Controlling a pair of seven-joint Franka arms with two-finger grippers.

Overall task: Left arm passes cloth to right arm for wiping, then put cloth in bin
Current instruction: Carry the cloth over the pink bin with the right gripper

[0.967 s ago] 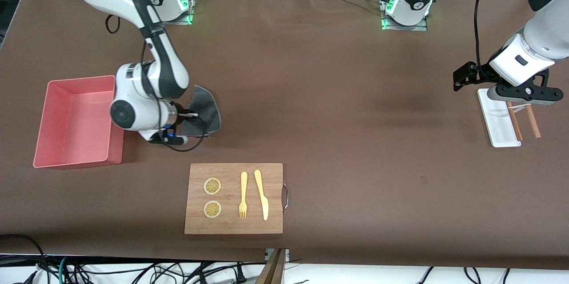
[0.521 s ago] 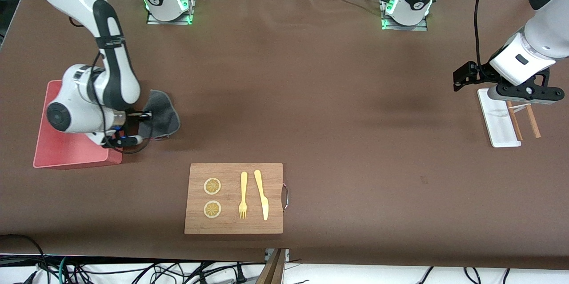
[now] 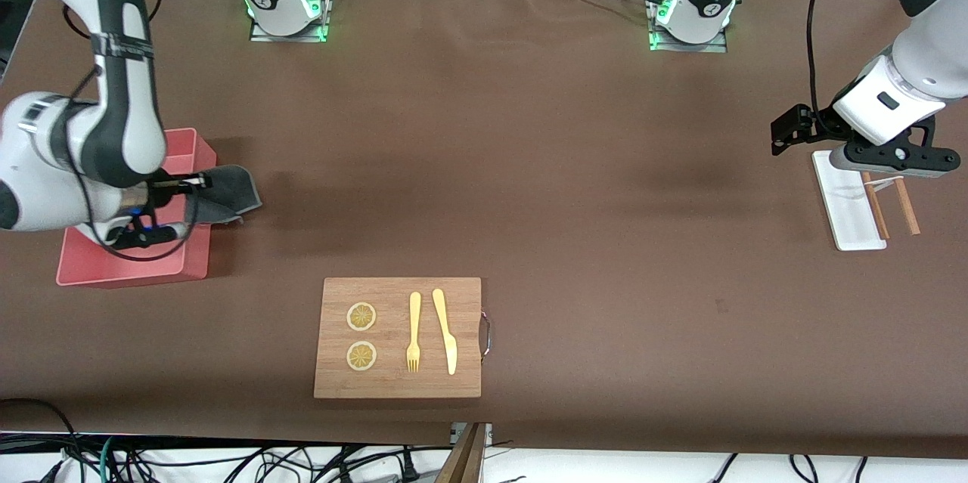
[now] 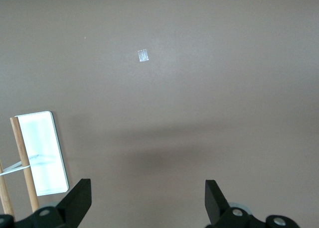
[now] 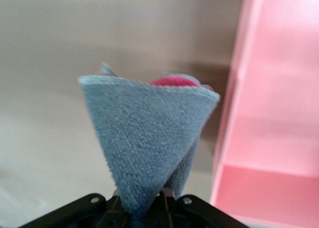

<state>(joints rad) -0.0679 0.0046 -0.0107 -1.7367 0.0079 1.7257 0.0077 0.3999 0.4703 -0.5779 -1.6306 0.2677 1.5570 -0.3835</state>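
Observation:
My right gripper needs to release the cloth inside the bin's half [image 3: 169,187] [image 5: 271,116] nearer my base, by the side of the bin toward the white board with wooden legs.
The cloth [image 3: 228,194], dark grey with a bit of magenta showing at its fold [image 5: 172,81], hangs from my right gripper [image 3: 198,182], which is shut on it. It hangs in the air over the bin's wall and the table just beside it. The bin [image 3: 193,260] is a salmon-pink tub at the right arm's end of the table, partly hidden by the right arm. In the right wrist view the cloth [image 5: 149,133] fans out from the gripper [image 5: 154,208] next to the bin [image 5: 269,138]. My left gripper [image 3: 892,159] waits open over the white board with wooden legs, holding nothing [image 4: 148,188].
A narrow white board [image 3: 847,203] with two wooden legs is at the left arm's end. A wooden cutting board [image 3: 397,385] nearer the front camera carries two lemon slices, a yellow fork and a knife.
My right arm has carried the cloth from the table beside the bin toward the bin, so the cloth now hangs at the bin's wall. The left arm has not moved.

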